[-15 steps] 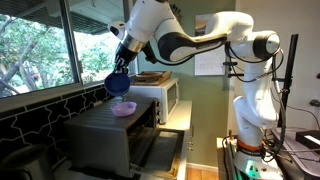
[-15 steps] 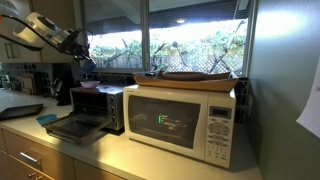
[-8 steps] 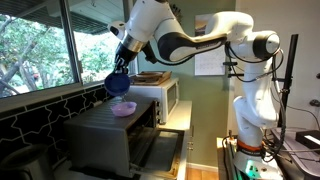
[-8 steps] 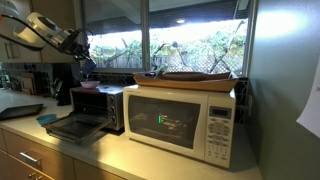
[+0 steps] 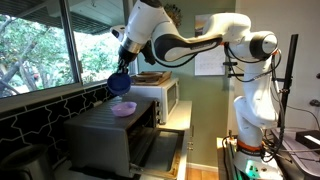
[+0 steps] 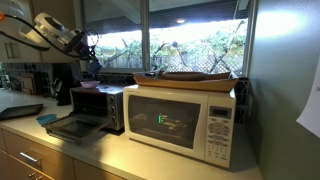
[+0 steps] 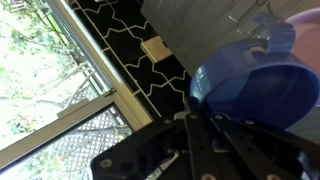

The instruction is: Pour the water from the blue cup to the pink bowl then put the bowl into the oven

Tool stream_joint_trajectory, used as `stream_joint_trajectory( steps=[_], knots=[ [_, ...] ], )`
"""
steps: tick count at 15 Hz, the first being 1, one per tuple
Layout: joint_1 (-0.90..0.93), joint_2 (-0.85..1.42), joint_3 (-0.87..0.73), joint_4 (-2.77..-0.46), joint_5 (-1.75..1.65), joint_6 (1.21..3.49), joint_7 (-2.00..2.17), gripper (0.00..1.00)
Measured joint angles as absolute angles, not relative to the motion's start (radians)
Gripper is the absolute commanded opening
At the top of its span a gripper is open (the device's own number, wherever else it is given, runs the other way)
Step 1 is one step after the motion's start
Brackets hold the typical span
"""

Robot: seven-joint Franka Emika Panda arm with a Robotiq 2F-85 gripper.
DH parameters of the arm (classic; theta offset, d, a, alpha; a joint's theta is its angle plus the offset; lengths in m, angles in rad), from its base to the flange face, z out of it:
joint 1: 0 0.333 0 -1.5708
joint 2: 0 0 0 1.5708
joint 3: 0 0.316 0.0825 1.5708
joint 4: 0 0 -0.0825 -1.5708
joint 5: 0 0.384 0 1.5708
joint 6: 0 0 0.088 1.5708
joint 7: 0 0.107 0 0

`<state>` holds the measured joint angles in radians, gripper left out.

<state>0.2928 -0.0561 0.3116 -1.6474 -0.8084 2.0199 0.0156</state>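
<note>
I need to put the blue cup down with my gripper on the grey oven (image 5: 135, 99), between the pink bowl and the white microwave.
My gripper (image 5: 122, 68) is shut on the blue cup (image 5: 119, 82) and holds it tilted in the air above the pink bowl (image 5: 124, 108). The bowl sits on top of the grey oven (image 5: 105, 135), whose door hangs open at the front. In the other exterior view the gripper (image 6: 88, 60) holds the cup (image 6: 89, 66) above the oven (image 6: 98, 104); the bowl is visible there. In the wrist view the blue cup (image 7: 255, 88) fills the right side in front of the gripper fingers (image 7: 205, 125), and a pale pink rim (image 7: 305, 20) shows at the top right.
A white microwave (image 6: 182, 121) with a flat tray on top stands next to the oven; it also shows behind the oven (image 5: 160, 95). A window (image 5: 40, 45) and a dark tiled wall (image 7: 140, 50) lie close beside the cup. The open oven door (image 6: 70, 127) juts over the counter.
The gripper with the blue cup has shifted slightly and tilted back a little towards upright. The bowl and the oven have not moved.
</note>
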Motion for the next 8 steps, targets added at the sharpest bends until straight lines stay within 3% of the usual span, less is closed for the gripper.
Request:
stream_joint_trajectory(
  steps=[8],
  knots=[
    [0.265,-0.056,0.278,-1.622,-0.611,2.002,0.045,0.01]
  ],
)
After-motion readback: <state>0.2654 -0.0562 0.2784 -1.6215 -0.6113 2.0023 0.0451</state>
